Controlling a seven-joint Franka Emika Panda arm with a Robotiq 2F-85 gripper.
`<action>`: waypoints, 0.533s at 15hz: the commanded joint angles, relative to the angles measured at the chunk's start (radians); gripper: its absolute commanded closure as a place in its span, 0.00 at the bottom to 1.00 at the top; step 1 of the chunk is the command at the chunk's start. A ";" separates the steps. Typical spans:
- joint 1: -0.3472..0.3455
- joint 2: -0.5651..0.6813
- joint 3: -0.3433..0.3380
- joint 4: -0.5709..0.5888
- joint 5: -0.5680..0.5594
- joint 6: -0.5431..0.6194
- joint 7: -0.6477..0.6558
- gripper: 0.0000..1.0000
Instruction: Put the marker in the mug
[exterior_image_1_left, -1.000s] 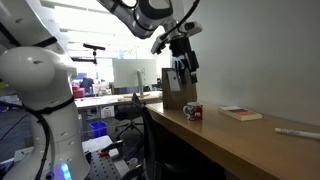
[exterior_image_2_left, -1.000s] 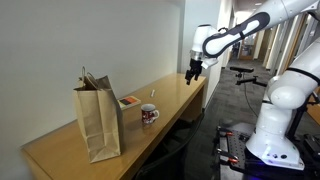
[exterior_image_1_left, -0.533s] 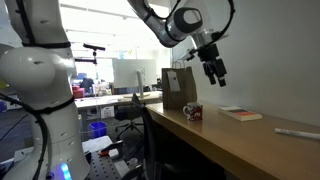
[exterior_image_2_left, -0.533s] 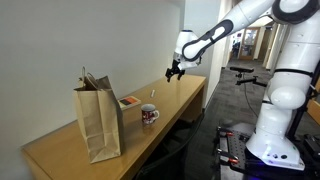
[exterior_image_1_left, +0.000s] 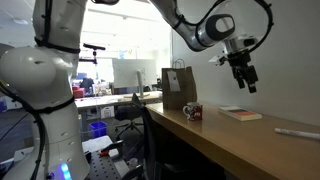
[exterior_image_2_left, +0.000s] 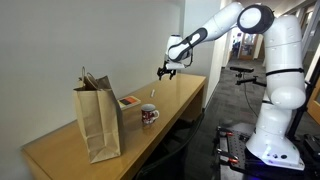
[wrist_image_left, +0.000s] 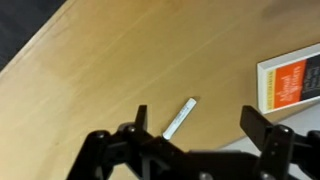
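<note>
Next, my gripper closes on the marker's end (exterior_image_1_left: 279, 130) (wrist_image_left: 191, 103) nearest the book, so that most of the marker sticks out of my fingers.
The marker (wrist_image_left: 180, 118), a slim whitish stick, lies flat on the wooden table (wrist_image_left: 100, 70) just beyond my jaws in the wrist view. It also shows near the table's end in an exterior view (exterior_image_1_left: 297, 132). The mug (exterior_image_1_left: 192, 112), small and dark with red and white pattern, stands upright next to the brown bag; it shows in both exterior views (exterior_image_2_left: 149, 115). My gripper (wrist_image_left: 200, 140) is open and empty. It hangs in the air above the table (exterior_image_1_left: 243, 72), past the mug and roughly over the book (exterior_image_2_left: 167, 70).
A tall brown paper bag (exterior_image_1_left: 178, 88) (exterior_image_2_left: 98, 120) stands behind the mug. A flat reddish book (exterior_image_1_left: 241, 113) lies between mug and marker, at the right edge in the wrist view (wrist_image_left: 290, 85). A wall runs along the table's far side (exterior_image_2_left: 60, 40).
The arm has swung in over the table, from its front edge towards the book and marker. The jaws stay open; nothing on the table moved.
</note>
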 joint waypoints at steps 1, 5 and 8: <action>0.038 0.002 -0.039 0.007 0.020 -0.006 -0.015 0.00; 0.036 0.014 -0.048 0.006 0.063 -0.038 0.009 0.00; 0.015 0.103 -0.037 0.096 0.175 -0.104 -0.027 0.00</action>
